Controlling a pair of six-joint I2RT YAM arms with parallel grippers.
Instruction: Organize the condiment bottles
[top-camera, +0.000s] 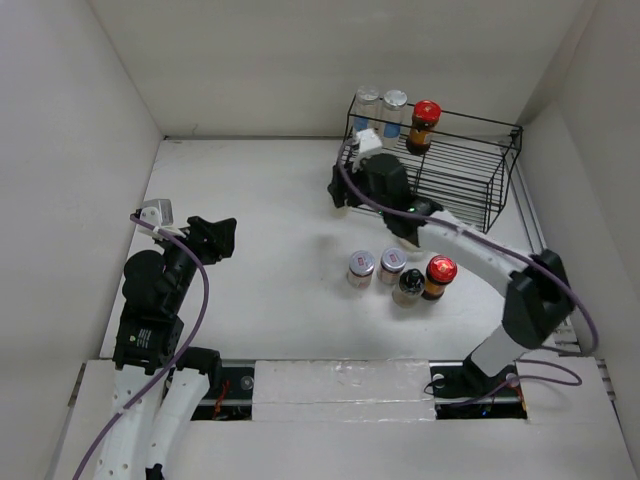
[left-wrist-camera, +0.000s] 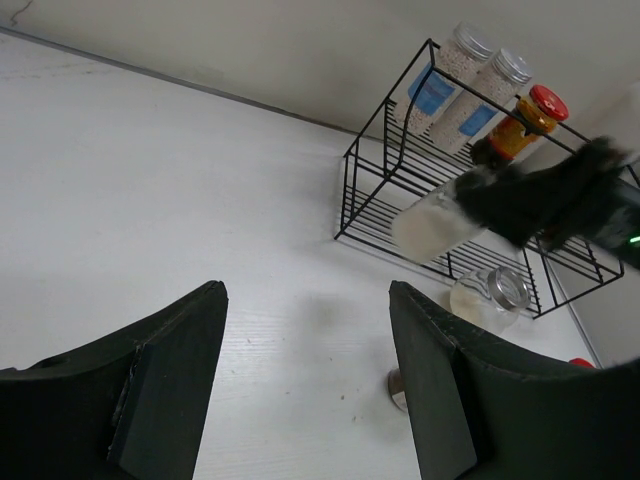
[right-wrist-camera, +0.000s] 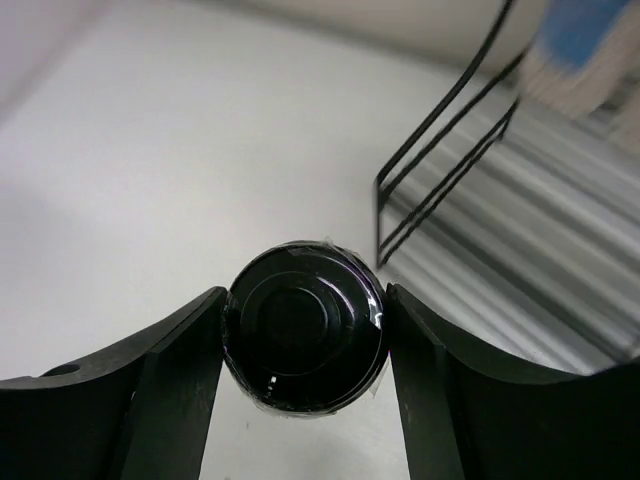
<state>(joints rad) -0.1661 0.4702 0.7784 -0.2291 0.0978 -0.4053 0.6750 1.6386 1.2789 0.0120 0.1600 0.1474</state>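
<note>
Next, my right gripper releases the black-capped bottle on the rack's top next to the red-lidded brown bottle (top-camera: 443, 154).
My right gripper (top-camera: 372, 172) is shut on a black-capped bottle (top-camera: 366, 141) with white contents, held above the table at the left end of the black wire rack (top-camera: 470, 170). In the right wrist view the black cap (right-wrist-camera: 305, 340) fills the space between my fingers. The left wrist view shows this bottle (left-wrist-camera: 430, 225) tilted in the air. Two silver-lidded clear jars (top-camera: 367, 105) (top-camera: 394, 108) and a red-lidded brown bottle (top-camera: 424, 120) stand on the rack's top. My left gripper (top-camera: 215, 240) is open and empty at the left.
On the table near the rack stand two silver-lidded jars (top-camera: 361, 266) (top-camera: 392, 264), a black-capped bottle (top-camera: 409, 285) and a red-lidded bottle (top-camera: 439, 273). White walls enclose the table on the left, back and right.
</note>
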